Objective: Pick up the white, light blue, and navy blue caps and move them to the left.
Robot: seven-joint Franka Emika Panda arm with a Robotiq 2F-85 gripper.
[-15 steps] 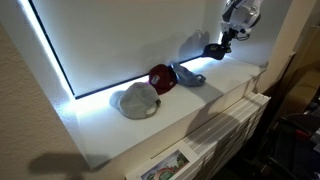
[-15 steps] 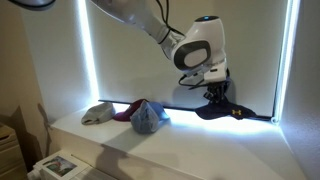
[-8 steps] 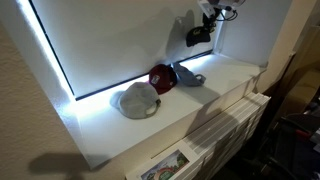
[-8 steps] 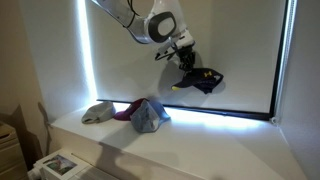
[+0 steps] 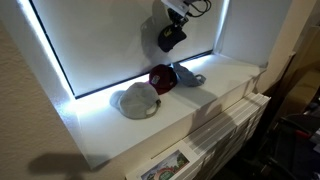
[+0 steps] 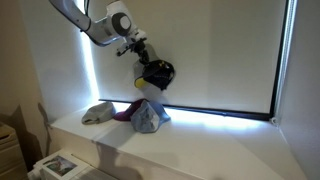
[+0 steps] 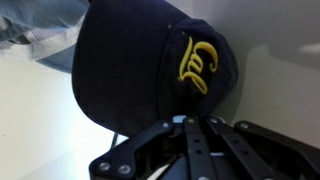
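Observation:
My gripper needs to let go of the navy blue cap on the white cap's edge (image 5: pixel 128 89) nearest the window blind.
My gripper (image 5: pixel 176 14) (image 6: pixel 138 50) is shut on the navy blue cap (image 5: pixel 171 38) (image 6: pixel 155 74) and holds it high in the air above the ledge. In the wrist view the navy cap (image 7: pixel 140 65) with a yellow logo fills the frame above the closed jaws (image 7: pixel 190 125). The white cap (image 5: pixel 136 100) (image 6: pixel 97 113) lies on the ledge. The light blue cap (image 5: pixel 188 75) (image 6: pixel 148 118) lies on the ledge too, below the held cap.
A maroon cap (image 5: pixel 161 78) (image 6: pixel 122 114) lies between the white and light blue caps. The white ledge (image 5: pixel 225 75) (image 6: pixel 220 140) runs along a lit window blind. Papers (image 5: pixel 165 167) lie on a lower surface.
The gripper has lifted the navy cap off the ledge and carried it up and along, toward the spot above the other caps.

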